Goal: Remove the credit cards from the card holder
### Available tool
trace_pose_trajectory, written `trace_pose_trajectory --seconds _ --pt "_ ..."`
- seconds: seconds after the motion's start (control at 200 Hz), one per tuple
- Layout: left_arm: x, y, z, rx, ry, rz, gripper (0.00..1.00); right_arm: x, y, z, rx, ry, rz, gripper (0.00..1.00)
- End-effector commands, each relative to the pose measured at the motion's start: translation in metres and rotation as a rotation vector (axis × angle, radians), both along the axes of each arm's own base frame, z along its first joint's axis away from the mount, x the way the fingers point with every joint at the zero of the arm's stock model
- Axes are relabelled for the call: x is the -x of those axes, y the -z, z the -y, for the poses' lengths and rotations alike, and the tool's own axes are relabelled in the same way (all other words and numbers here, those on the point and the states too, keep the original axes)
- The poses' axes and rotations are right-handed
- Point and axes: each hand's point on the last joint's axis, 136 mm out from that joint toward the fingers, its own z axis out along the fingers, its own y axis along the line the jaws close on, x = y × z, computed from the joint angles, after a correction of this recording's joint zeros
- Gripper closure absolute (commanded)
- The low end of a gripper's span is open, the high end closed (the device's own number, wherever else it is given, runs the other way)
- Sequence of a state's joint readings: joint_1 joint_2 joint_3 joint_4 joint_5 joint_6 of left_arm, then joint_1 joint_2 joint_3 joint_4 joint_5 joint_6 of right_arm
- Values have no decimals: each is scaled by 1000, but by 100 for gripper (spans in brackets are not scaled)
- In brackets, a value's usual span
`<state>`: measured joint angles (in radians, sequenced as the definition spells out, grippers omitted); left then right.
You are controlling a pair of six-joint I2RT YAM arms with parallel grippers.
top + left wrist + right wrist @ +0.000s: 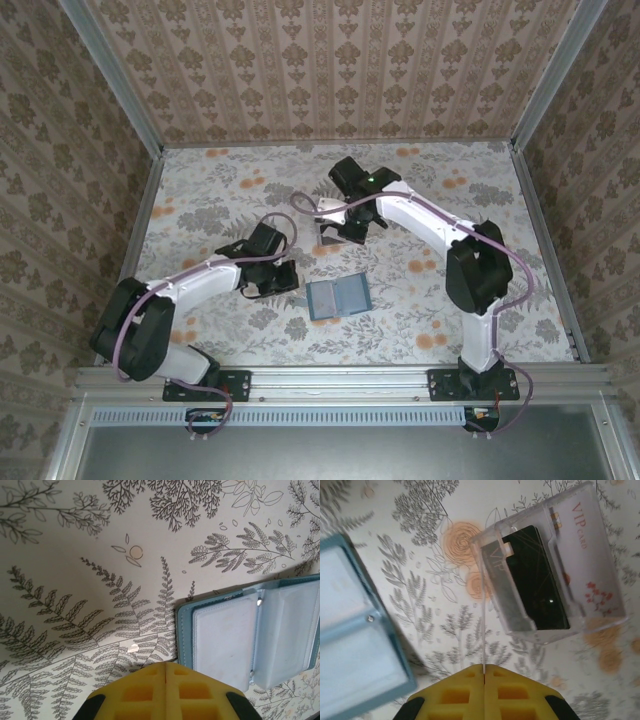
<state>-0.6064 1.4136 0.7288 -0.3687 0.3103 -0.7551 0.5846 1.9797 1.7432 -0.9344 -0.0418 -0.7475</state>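
Note:
My right gripper is to release the credit card, now held behind the card holder, on the pale VIP card [334,215] [586,562] in the clear plastic, next to the black card.
The card holder [337,298] lies open and flat on the table, a teal-blue wallet with pale clear pockets [250,630], also at the left edge of the right wrist view [355,645]. My left gripper [166,664] is shut with nothing in it, its tips just off the holder's left edge [283,280]. Behind the holder, my right gripper [484,667] is shut on a thin credit card seen edge-on [483,625]. Beyond that card, on the table, lie a black card [540,580] and a pale "VIP" card [592,565] in an open clear plastic box, seen from above as a small dark-and-pale shape [328,235].
The floral tablecloth [420,290] covers the table, with patterned walls on three sides and a metal rail [340,378] at the near edge. Both arms reach in over the middle of the table.

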Motion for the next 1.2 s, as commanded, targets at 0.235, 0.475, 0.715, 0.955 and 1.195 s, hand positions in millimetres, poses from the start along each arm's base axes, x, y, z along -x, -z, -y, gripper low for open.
trace_pose_trajectory --seconds 0.235,0.475,0.715,0.955,1.195 --pt "13 1 -12 -1 -8 -11 95 -43 -9 4 177 -260 99 100" --pt "14 4 -18 6 -45 -19 95 -66 0 -2 213 -287 80 100" --pt "13 6 -22 6 -56 -31 95 -70 9 -6 220 -306 51 100" --pt "11 3 -22 6 -59 -30 94 -95 -3 -5 235 -229 160 75" --pt "7 -6 -15 33 -40 -9 94 -106 -43 -6 165 -114 280 74"
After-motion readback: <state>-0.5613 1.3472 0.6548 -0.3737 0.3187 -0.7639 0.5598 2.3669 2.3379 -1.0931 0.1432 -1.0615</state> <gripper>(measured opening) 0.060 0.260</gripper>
